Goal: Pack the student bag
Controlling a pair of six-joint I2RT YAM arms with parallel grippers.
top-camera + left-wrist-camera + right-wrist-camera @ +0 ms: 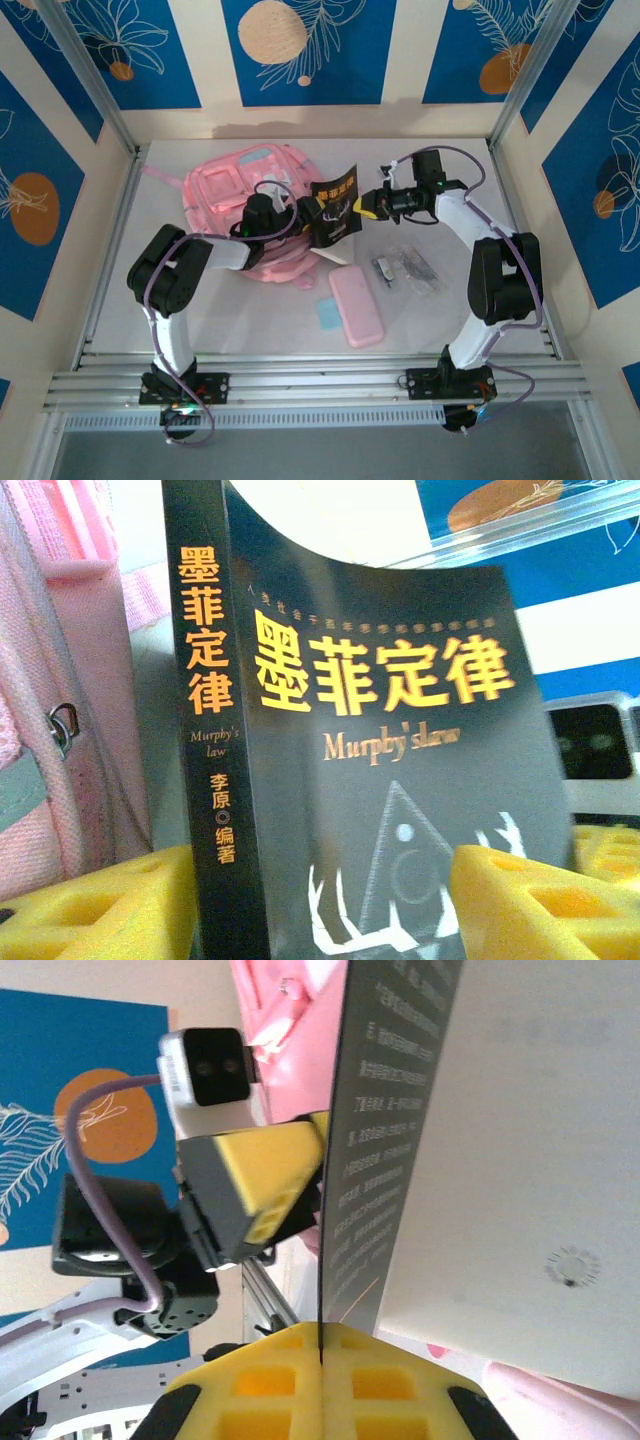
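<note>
The black book's thin cover is all that my right gripper pinches while the pages hang apart, so my right gripper should open and take cover and pages together [505, 1185].
The student bag [235, 190], a big pink backpack, lies at the back left of the table; its pink side also shows in the left wrist view [60, 710]. A black book with orange lettering [335, 208] hangs upright between the two arms, just right of the bag. My right gripper [363, 205] is shut on the book's thin cover edge [385, 1140], with its yellow pads [250, 1380] pressed together on it. My left gripper [300, 215] stands open, its yellow fingers [530, 900] on either side of the book [380, 740].
A flat pink pencil case [357, 305] lies at the table's middle front, with a small pale blue card [327, 315] beside it. A clear plastic packet of small items [405, 268] sits to the right. Metal frame rails run along both sides.
</note>
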